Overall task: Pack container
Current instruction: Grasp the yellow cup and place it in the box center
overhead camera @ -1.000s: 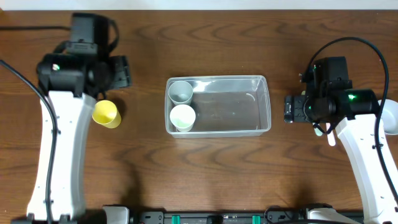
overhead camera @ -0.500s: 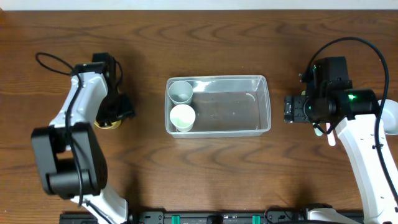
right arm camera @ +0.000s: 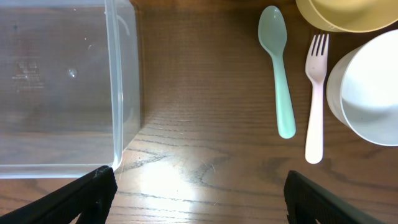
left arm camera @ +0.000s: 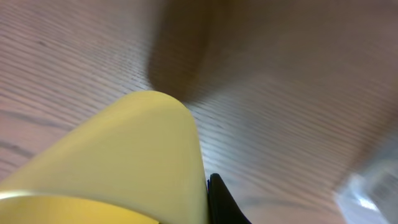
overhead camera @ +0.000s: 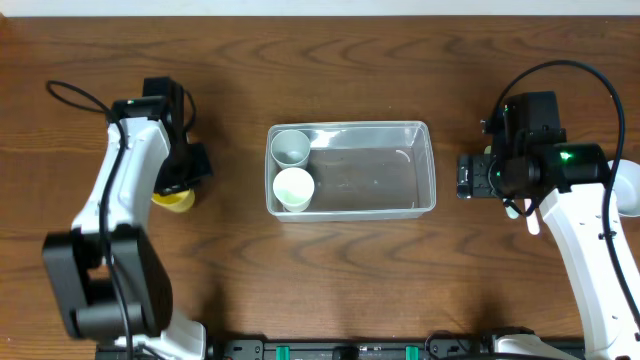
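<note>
The robot's left gripper should put the yellow cup down on the clear container's bare bottom next to the grey cup (overhead camera: 328,161).
The clear container (overhead camera: 380,175) stands mid-table, with a grey cup (overhead camera: 291,147) and a pale white cup (overhead camera: 294,187) at its left end. My left gripper (overhead camera: 185,170) is left of it, shut on a yellow cup (overhead camera: 176,200). In the left wrist view the yellow cup (left arm camera: 124,162) fills the lower left, and a black fingertip (left arm camera: 219,200) presses against its side. My right gripper (overhead camera: 466,175) hangs open just right of the container (right arm camera: 62,81), its gap (right arm camera: 199,193) over bare wood.
Right of the container lie a green spoon (right arm camera: 278,68) and a pink fork (right arm camera: 316,93). Beside them stand a yellow bowl (right arm camera: 348,12) and a white bowl (right arm camera: 367,87). The white bowl (overhead camera: 628,188) touches the overhead view's right edge.
My left arm swung round and brought its gripper down over the yellow cup, then closed on it. The right arm has not moved.
</note>
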`<state>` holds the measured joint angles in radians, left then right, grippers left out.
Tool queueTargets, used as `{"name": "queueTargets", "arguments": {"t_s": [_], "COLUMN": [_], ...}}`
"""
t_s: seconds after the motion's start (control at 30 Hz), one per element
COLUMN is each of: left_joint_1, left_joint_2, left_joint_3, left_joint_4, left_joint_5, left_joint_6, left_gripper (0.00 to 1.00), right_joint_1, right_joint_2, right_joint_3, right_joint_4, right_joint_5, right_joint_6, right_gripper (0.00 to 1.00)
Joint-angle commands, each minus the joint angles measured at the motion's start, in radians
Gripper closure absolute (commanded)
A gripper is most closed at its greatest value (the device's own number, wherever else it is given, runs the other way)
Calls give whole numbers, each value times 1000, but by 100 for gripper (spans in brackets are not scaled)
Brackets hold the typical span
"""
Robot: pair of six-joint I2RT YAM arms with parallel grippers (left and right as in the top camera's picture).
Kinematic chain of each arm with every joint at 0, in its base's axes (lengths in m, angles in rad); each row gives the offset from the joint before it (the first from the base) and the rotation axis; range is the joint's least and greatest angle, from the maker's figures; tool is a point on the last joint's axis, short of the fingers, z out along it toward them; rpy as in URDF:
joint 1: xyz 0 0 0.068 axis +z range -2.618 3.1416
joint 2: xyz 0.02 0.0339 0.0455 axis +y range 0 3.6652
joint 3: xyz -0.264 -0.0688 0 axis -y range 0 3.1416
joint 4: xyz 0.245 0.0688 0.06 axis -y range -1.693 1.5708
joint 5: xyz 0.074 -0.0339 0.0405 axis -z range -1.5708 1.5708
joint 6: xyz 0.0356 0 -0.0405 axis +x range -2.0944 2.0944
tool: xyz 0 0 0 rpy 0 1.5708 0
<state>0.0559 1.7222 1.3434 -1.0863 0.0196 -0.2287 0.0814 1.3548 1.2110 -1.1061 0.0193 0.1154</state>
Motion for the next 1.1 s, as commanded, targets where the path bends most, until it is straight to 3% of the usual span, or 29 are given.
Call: {"name": "queueTargets", "arguments": {"t_s": [0.0, 0.2, 0.43, 0.73, 1.07], "left_joint_1": [-89, -365, -605, -699, -701], "left_joint_2": [-124, -203, -87, 161, 357], "left_joint_3": [103, 282, 414, 418, 418], "left_joint_4": [-24, -9, 19, 29, 38], "left_joint_5": [0, -1, -1, 0, 0], "left_joint_6": [21, 206, 301, 333, 347], "left_gripper": [94, 94, 94, 94, 94], "right_joint_1": [-11, -11, -11, -11, -11], "right_joint_2": [5, 5, 5, 5, 5], "right_joint_3": [12, 12, 12, 12, 12], "right_joint_4": [-1, 6, 6, 7, 6], "right_joint_5": [7, 6, 6, 6, 6], "right_joint_6": [11, 11, 11, 11, 11], "right_gripper": [12, 12, 12, 12, 12]}}
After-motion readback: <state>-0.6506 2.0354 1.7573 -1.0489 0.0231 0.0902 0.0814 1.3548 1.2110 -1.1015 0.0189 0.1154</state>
